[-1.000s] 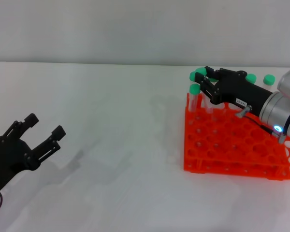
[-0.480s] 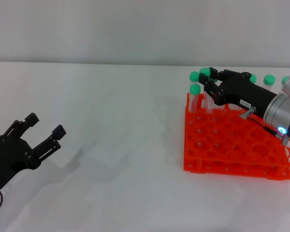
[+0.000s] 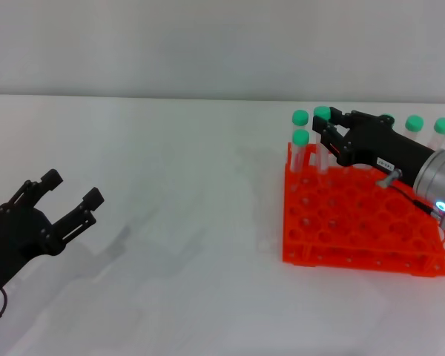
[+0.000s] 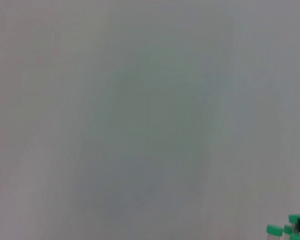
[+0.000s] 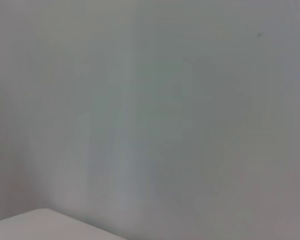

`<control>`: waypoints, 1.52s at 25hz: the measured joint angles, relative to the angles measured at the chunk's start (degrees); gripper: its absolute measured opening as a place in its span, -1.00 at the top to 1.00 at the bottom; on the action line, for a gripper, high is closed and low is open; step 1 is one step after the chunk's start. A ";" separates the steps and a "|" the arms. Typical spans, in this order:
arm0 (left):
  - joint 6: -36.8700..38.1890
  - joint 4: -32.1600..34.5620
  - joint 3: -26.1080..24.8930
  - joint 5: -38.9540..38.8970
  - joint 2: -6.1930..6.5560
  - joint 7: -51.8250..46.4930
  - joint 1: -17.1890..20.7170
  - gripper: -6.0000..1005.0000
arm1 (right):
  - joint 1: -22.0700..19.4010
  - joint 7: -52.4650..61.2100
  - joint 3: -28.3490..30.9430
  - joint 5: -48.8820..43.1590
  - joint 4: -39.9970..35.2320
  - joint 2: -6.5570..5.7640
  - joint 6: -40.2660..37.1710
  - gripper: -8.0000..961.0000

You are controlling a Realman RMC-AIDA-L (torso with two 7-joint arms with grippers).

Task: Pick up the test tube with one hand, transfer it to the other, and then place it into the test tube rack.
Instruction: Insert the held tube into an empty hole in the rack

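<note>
The robot's right gripper will release the green-capped test tube, now upright at the back row, in the rack hole (image 3: 317, 179) next to the nearer corner tube.
The orange-red test tube rack (image 3: 356, 222) stands at the right of the white table. My right gripper (image 3: 325, 126), a black hand with a blue wrist light, reaches over the rack's far left corner. Its fingers close around a green-capped test tube (image 3: 322, 113) that is held upright over the second row from the back. Whether its lower end sits in a hole is hidden by the fingers. Two more capped tubes (image 3: 300, 137) stand in the left corner holes. My left gripper (image 3: 74, 188) hovers open and empty at the lower left, far from the rack.
More green-capped tubes (image 3: 414, 122) stand along the rack's back right. The left wrist view shows only white surface with a few green caps (image 4: 275, 230) in one corner. The right wrist view shows blank white surface.
My right hand has drawn to the right along the rack's back edge, and the green cap at its fingertips moved with it. The left hand has barely shifted.
</note>
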 joint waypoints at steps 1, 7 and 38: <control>-0.08 0.00 0.00 0.00 0.00 0.00 -0.02 -0.78 | -0.22 0.02 0.03 0.03 0.01 -0.06 -0.32 0.45; -0.71 0.10 0.05 0.04 -0.08 -0.02 -0.68 -0.78 | -1.71 0.06 0.68 -0.16 -0.37 -0.30 -1.55 0.45; -2.03 1.50 0.18 0.18 0.07 0.43 -1.39 -0.78 | -3.93 -5.05 0.37 -4.44 -0.60 0.11 -7.65 0.46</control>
